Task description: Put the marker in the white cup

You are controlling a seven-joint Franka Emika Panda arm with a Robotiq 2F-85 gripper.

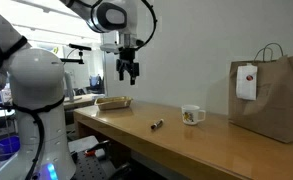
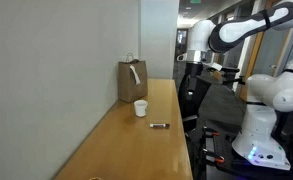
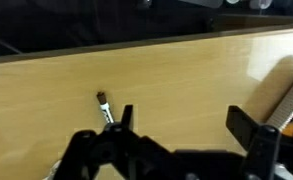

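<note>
I should next move my gripper over to the marker's white body [image 1: 158, 124] [image 3: 108, 116], away from the marker's dark end, and I should close it there.
The marker [image 1: 157, 125] is a thin white stick with one dark end, lying flat on the wooden table [image 1: 196, 145], a little in front of the white cup [image 1: 192, 115]. The cup is a small white mug with a handle and a small print. Both show in both exterior views: the marker [image 2: 158, 126] and the cup [image 2: 140, 108]. My gripper [image 1: 129, 71] hangs open and empty high above the table, apart from both. In the wrist view the open fingers [image 3: 186, 125] frame bare wood, and the marker [image 3: 106, 108] lies partly behind one finger.
A large brown paper bag [image 1: 276, 95] with a white tag stands at the table's end beyond the cup; it also shows in an exterior view [image 2: 132, 80]. A shallow tray [image 1: 113, 103] lies at the table's other end. My own arm's white base [image 1: 36, 90] stands beside the table.
</note>
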